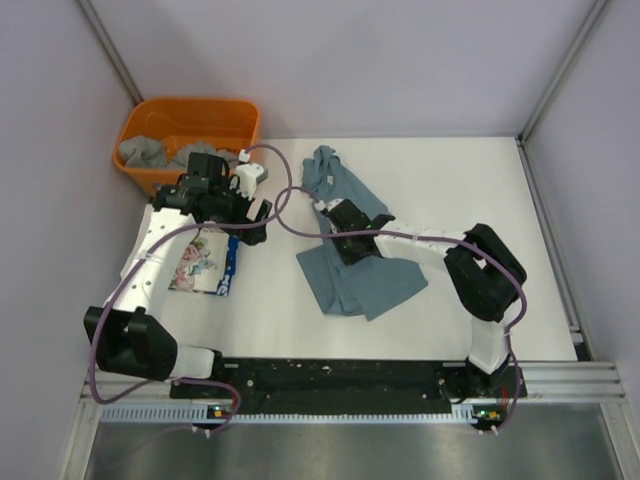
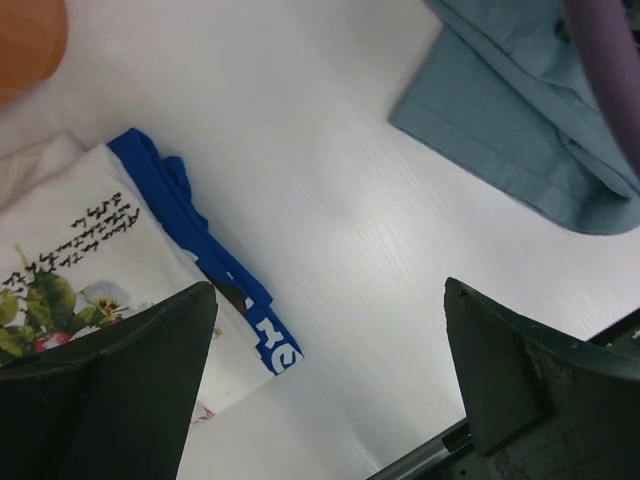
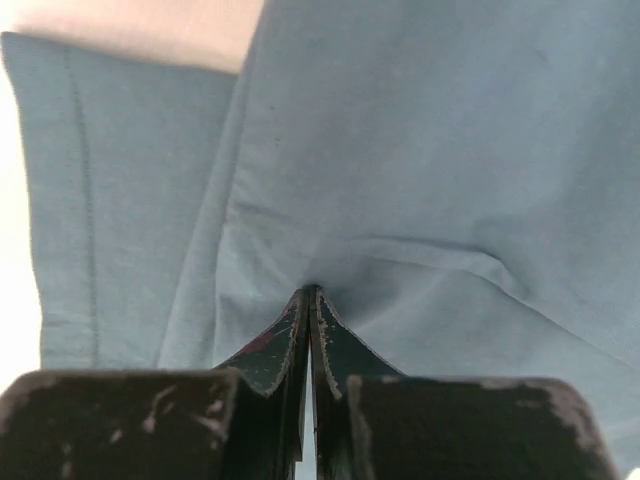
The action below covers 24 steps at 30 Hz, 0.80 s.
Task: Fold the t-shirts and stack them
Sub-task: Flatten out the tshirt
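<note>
Next, I close my left gripper on the near corner [image 1: 326, 311] [image 2: 588, 230] of the dusty blue-grey t-shirt, at its edge that faces the folded white floral t-shirt.
A dusty blue-grey t-shirt [image 1: 355, 270] lies crumpled in the middle of the white table; it fills the right wrist view [image 3: 420, 150]. My right gripper [image 3: 310, 292] is shut, pinching a fold of this shirt, and sits on the shirt's middle in the top view [image 1: 345, 232]. A folded white floral t-shirt [image 1: 200, 262] with a blue edge lies at the left, also in the left wrist view [image 2: 90, 260]. My left gripper [image 2: 330, 340] is open and empty, above the table just right of the folded shirt [image 1: 250, 222]. A grey shirt [image 1: 145, 152] lies in the orange tub.
The orange plastic tub [image 1: 190, 115] stands at the back left corner. Purple cables loop from both arms over the table's middle [image 1: 285, 200]. Walls enclose the table on three sides; a metal rail [image 1: 560, 375] runs along the near edge.
</note>
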Each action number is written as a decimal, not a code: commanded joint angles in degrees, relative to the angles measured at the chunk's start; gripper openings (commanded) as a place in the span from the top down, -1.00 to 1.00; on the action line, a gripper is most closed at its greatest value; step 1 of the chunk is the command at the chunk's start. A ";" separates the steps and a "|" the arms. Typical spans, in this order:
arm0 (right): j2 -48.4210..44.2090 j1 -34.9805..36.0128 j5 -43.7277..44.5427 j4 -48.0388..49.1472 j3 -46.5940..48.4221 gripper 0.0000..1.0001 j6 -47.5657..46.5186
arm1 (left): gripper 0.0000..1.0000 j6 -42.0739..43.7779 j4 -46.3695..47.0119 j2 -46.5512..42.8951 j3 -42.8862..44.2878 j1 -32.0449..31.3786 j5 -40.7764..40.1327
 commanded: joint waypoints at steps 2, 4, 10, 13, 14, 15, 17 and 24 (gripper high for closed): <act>-4.18 0.19 6.04 -1.64 3.14 1.00 -1.14 | -0.97 10.07 -8.40 -2.60 -0.55 -1.32 19.57; -6.46 -0.16 6.13 -1.56 3.32 1.00 -1.41 | -0.97 12.80 -9.82 -2.43 -2.56 -5.36 23.82; -8.32 -3.76 -5.10 -1.38 2.53 1.00 1.93 | -0.97 15.53 -2.02 1.61 -10.73 -19.68 19.61; -9.45 -7.97 -11.17 0.89 -0.97 1.00 5.88 | -0.98 13.97 8.15 4.59 -14.26 -28.20 14.99; -10.50 -9.29 -13.01 2.12 -2.56 1.00 7.46 | -0.98 12.39 11.15 6.00 -14.79 -30.75 11.65; -11.38 -10.61 -14.42 3.44 -3.79 1.00 8.52 | -0.97 12.29 13.88 7.32 -14.79 -32.69 9.53; -13.23 -12.29 -15.14 4.42 -5.55 0.96 9.23 | -0.97 11.67 18.45 9.69 -14.35 -36.04 6.09; -20.26 -13.61 -6.73 -2.59 -12.05 -0.06 9.58 | -0.75 13.86 25.85 16.20 -16.80 -44.04 -0.32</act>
